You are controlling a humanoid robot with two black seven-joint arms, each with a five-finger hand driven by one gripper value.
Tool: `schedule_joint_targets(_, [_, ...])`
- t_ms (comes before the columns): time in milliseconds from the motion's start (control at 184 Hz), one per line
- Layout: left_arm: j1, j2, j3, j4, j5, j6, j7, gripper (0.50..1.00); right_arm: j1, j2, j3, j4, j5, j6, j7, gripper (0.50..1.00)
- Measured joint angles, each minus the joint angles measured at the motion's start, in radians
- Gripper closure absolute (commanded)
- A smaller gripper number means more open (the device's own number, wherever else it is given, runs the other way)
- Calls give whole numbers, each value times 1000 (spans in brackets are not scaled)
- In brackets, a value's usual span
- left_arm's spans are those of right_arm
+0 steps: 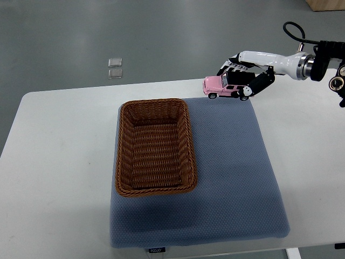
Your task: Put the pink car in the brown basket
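Observation:
The pink car, now at the mat's far edge, will go down inside the far half of the brown basket [146,134] when my right gripper lets go of it.
A pink toy car [222,88] is held in my right hand [242,78] at the far edge of the blue-grey mat [237,172]. The hand's fingers are curled around the car's rear and roof, and its arm comes in from the right edge. The car is level, nose pointing left, at or just above the mat's far right corner. The brown wicker basket [155,186] sits on the left part of the mat, empty, to the left of and nearer to me than the car. My left arm is not in view.
The mat lies on a white table [59,162]. Two small clear squares [115,68] lie on the grey floor beyond the table's far edge. A wooden object corner [326,4] shows at the top right.

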Motion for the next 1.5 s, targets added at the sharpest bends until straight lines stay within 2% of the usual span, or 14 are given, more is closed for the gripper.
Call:
schedule_joint_targets(217, [0,0,0,0,0,0,0,500,45,159,-36,-39,-2,-2,-5,1000])
schedule_joint_targets(352, [0,0,-1,0,0,0,0,500,48,326,-86,-118,0,-14,-5,1000])
schedule_joint_targets(526, [0,0,-1,0,0,0,0,500,40,480,-108,-214,-1,-40,-3,1000])
schedule_joint_targets(770, [0,0,-1,1,0,0,0,500,17,564,-144,-286,-10,-74,4,991])
schedule_joint_targets(856, [0,0,-1,1,-1,0,0,500,-1,582,-151,-311,-14,-87,8,951])
schedule_joint_targets(943, [0,0,-1,1,-1,0,0,500,-19,589,-161,-327,-15,-104,10,881])
schedule_joint_targets(981, [0,0,-1,1,-1,0,0,500,-25,590,-167,-330,-15,-110,12,814])
schedule_joint_targets(992, [0,0,-1,1,-1,0,0,500,-26,590,-169,-331,-15,-111,13,814])
schedule_joint_targets(1014, [0,0,-1,1,-1,0,0,500,-30,591,-173,-333,-15,-114,16,773])
schedule_joint_targets(1024, [0,0,-1,1,-1,0,0,500,-31,591,-174,-333,-15,-115,17,732])
schedule_joint_targets(1079, [0,0,-1,1,-1,0,0,500,-37,591,-180,-334,-15,-118,22,640])
schedule_joint_targets(1111, [0,0,-1,1,-1,0,0,500,-39,591,-182,-334,-15,-119,24,605])
schedule_joint_targets(1371, [0,0,1,1,0,0,0,500,-43,577,-163,-335,-6,-120,26,593])
schedule_joint_targets(1501, [0,0,1,1,0,0,0,500,-45,545,-38,-335,10,-120,27,593])
